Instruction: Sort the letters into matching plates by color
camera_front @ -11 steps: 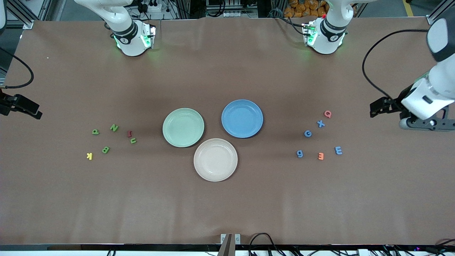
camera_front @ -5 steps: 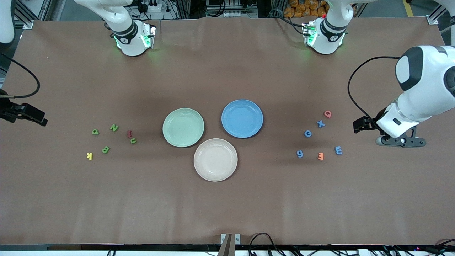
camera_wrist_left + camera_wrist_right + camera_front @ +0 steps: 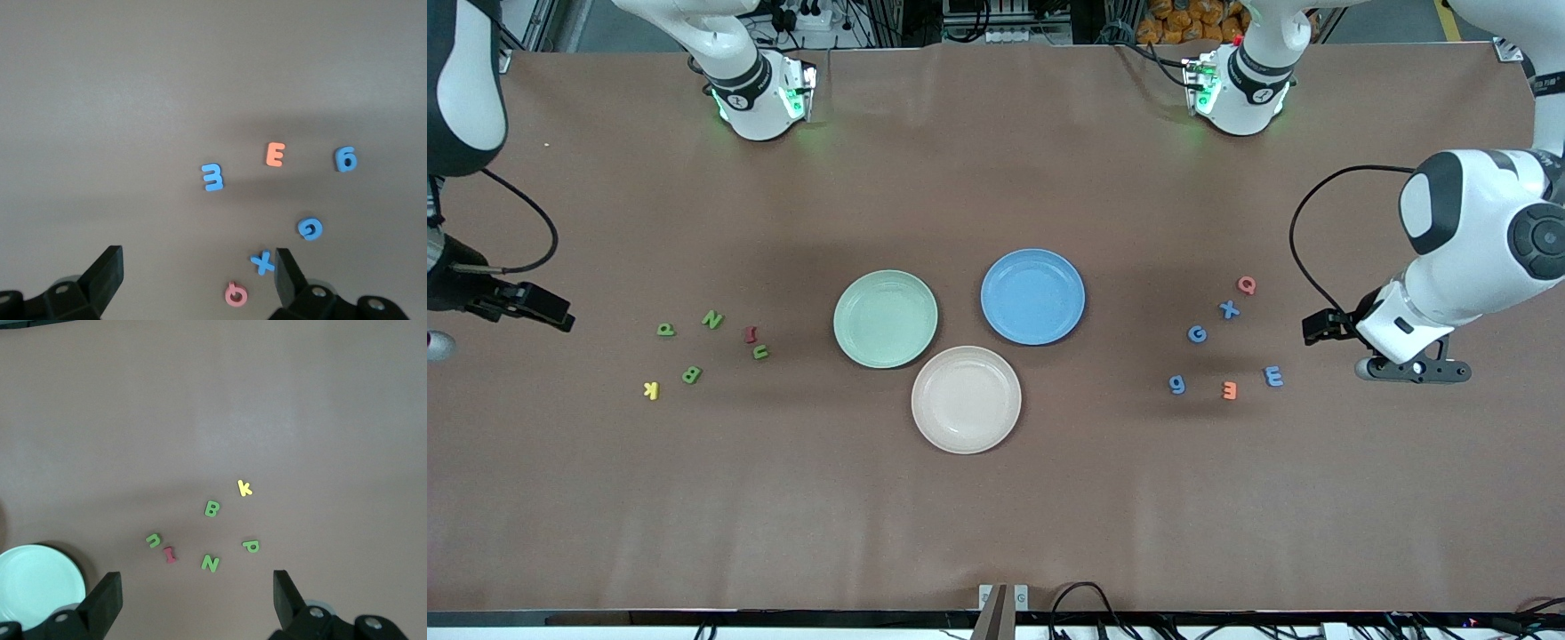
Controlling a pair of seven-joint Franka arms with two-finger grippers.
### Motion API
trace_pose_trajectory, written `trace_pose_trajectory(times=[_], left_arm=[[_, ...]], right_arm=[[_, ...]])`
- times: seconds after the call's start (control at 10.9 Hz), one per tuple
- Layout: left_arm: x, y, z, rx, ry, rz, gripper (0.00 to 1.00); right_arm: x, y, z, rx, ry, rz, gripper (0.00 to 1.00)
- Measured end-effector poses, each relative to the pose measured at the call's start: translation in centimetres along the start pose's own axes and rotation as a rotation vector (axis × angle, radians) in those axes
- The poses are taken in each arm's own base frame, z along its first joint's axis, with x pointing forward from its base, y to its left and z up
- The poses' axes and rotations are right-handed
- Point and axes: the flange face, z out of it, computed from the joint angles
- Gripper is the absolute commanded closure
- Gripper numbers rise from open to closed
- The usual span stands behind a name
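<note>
The blue letter closest to my left gripper is beside the orange E. Next, my left gripper closes across the middle of the blue E (image 3: 1272, 377) (image 3: 213, 177).
The mint green plate (image 3: 885, 318) and the blue plate (image 3: 1032, 296) sit side by side mid-table. Green letters P (image 3: 665, 330), N (image 3: 711, 319), u (image 3: 760, 352) and B (image 3: 691, 374) lie toward the right arm's end. Blue letters X (image 3: 1229, 309), G (image 3: 1197, 334), g (image 3: 1177, 384) and E (image 3: 1273, 376) lie toward the left arm's end. My left gripper (image 3: 1412, 370) hangs open and empty beside the blue letters (image 3: 213, 177). My right gripper (image 3: 434, 345) is open and empty at the table's end, with the green letters (image 3: 212, 509) in its view.
A beige-pink plate (image 3: 966, 399) sits nearer the camera than the two plates. A yellow K (image 3: 651, 389) and a dark red letter (image 3: 751, 334) lie among the green letters. A pink Q (image 3: 1247, 284) and an orange E (image 3: 1229, 390) lie among the blue ones.
Both arms have come in from the table's ends toward their letter groups. The left gripper has dropped closer to the blue letters. Letters and plates have not moved.
</note>
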Motion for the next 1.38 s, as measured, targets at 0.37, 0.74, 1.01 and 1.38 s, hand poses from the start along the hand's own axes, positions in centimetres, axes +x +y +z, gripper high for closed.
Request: trace_pose_trajectory(times=[0.37,0.74,1.01,1.38], left_arm=[[0.9,-1.5,3.7,-0.005,0.014,-0.023,0.00],[1.5,-1.5,6.4,0.012,0.035,-0.002,0.00],[1.0,-1.4,9.0,0.011,0.070,0.002,0.00],[0.0,-1.1,12.5,0.006,0.101,0.005,0.00]], right_arm=[[0.0,-0.7,4.9,0.101,0.010,0.169,0.00],[0.1,-0.7,9.1,0.100,-0.047,0.336,0.00],[0.8,-0.9,13.7,0.115,-0.099,0.488,0.00],[1.2,1.5,18.4,0.134,-0.137,0.653,0.00]])
